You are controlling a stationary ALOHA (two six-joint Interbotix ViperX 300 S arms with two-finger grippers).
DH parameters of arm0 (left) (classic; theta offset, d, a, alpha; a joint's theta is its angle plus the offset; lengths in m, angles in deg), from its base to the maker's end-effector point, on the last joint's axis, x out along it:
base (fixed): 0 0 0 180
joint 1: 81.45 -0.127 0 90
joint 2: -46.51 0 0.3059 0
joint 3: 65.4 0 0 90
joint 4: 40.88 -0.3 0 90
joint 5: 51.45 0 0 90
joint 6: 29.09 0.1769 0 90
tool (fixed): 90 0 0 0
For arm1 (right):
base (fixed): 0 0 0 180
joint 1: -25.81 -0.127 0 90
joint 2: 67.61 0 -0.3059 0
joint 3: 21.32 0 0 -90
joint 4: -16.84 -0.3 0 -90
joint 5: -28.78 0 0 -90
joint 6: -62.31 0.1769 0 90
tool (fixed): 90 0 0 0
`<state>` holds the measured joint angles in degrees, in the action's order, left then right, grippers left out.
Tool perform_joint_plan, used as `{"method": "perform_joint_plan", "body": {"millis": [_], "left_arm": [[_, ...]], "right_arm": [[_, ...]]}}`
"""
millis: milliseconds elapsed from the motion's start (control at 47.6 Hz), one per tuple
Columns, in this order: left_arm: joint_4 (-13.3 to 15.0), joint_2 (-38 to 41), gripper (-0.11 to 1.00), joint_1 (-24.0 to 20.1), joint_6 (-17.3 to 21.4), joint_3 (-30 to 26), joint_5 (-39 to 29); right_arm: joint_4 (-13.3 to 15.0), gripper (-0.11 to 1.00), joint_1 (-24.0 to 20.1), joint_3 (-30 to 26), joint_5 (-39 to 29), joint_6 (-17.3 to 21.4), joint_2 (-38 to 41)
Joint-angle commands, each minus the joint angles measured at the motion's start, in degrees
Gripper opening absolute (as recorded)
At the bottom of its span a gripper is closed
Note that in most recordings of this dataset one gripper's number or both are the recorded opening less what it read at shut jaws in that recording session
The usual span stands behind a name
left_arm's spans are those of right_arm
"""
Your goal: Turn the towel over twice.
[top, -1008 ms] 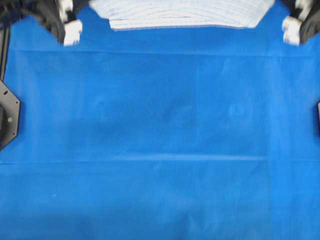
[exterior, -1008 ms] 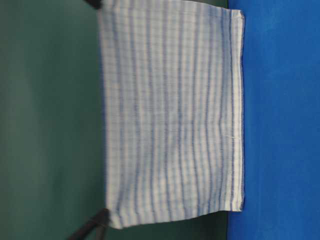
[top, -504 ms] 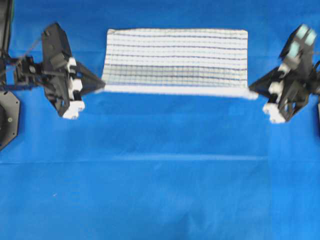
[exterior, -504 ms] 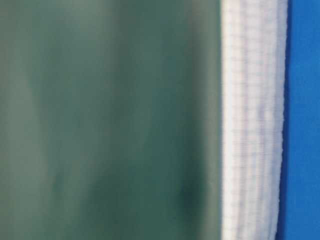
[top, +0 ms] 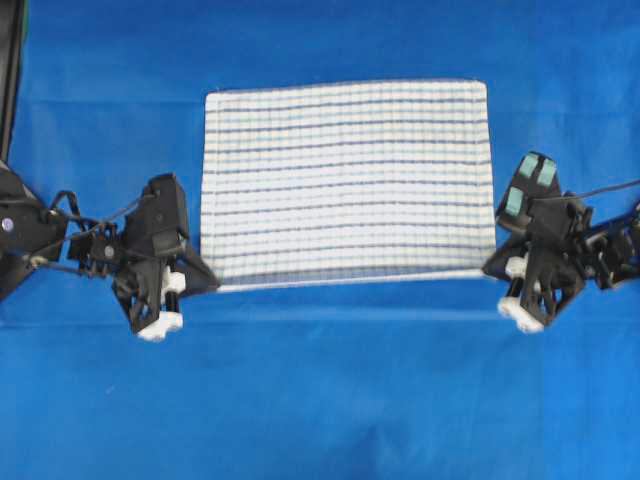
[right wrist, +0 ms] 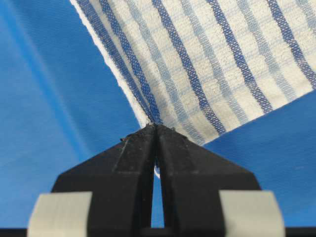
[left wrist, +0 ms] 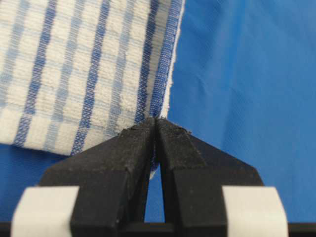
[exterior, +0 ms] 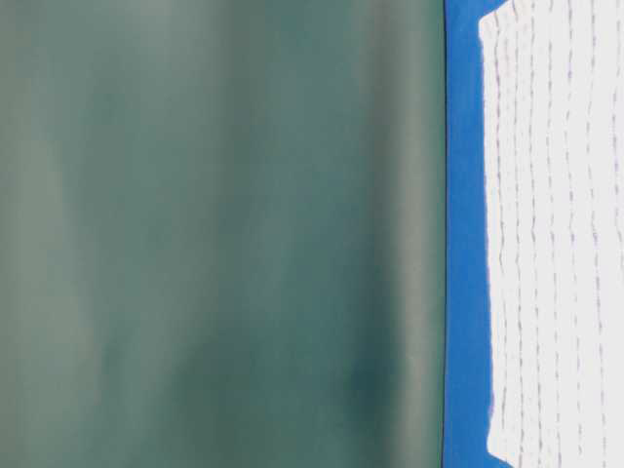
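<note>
Next, my right gripper lets go of the towel's corner on the blue cloth (top: 489, 306), at a place just in front of the near edge of the towel.
The towel (top: 345, 180), white with thin blue stripes, lies spread flat on the blue cloth in the overhead view. Its near edge runs between the two grippers. My left gripper (top: 211, 285) is shut on the towel's near left corner. In the left wrist view the black fingertips (left wrist: 138, 143) pinch the hemmed corner of the towel (left wrist: 79, 69). My right gripper (top: 489, 268) is shut on the near right corner. The right wrist view shows its jaws closed on the corner of the towel (right wrist: 212, 64). In the table-level view the towel (exterior: 556, 234) lies flat on the table.
A plain blue cloth (top: 330, 400) covers the whole table under the towel. A black arm base (top: 15, 240) stands at the left edge. A dark green wall (exterior: 214, 234) rises behind the table in the table-level view.
Both grippers have drawn the towel's held edge towards the near side and down. The towel, hanging upright a second ago, now lies spread flat on the table.
</note>
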<state>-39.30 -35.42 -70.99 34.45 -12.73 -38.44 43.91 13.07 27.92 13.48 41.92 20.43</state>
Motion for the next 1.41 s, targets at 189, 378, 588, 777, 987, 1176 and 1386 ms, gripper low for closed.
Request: {"method": "perform_joint_plan", "body": {"millis": [189, 378, 588, 777, 987, 1176, 1386], "left_arm": [[0.0, 0.4, 0.02, 1.7, 0.7, 0.5, 0.0], [-0.1, 0.1, 0.02, 1.7, 1.1, 0.8, 0.0], [0.0, -0.3, 0.02, 1.7, 4.9, 0.5, -0.9], [-0.1, -2.5, 0.03, 1.7, 7.1, -0.7, -4.0], [-0.1, -8.0, 0.4, 1.0, 7.2, -1.5, -9.3], [-0.2, -14.6, 0.82, -1.1, 7.7, -1.9, -12.9], [-0.3, -23.6, 0.78, -4.4, 13.5, -2.1, -14.1]], "right_arm": [[-0.2, 0.02, -2.9, -2.2, -0.1, 1.0, 2.1], [-0.1, 0.02, -3.4, -3.0, -0.1, 1.0, 2.8], [-0.2, 0.02, -3.3, -3.2, -0.1, 1.0, 2.8], [0.0, 0.03, -3.3, -4.4, -0.2, 1.0, 2.5], [1.1, 0.41, -3.4, -7.3, -3.1, 0.2, 1.8], [4.2, 0.65, -3.5, -9.0, -9.2, -0.2, -2.3], [11.5, 0.64, -3.5, -9.5, -14.8, -2.0, -11.2]]}}
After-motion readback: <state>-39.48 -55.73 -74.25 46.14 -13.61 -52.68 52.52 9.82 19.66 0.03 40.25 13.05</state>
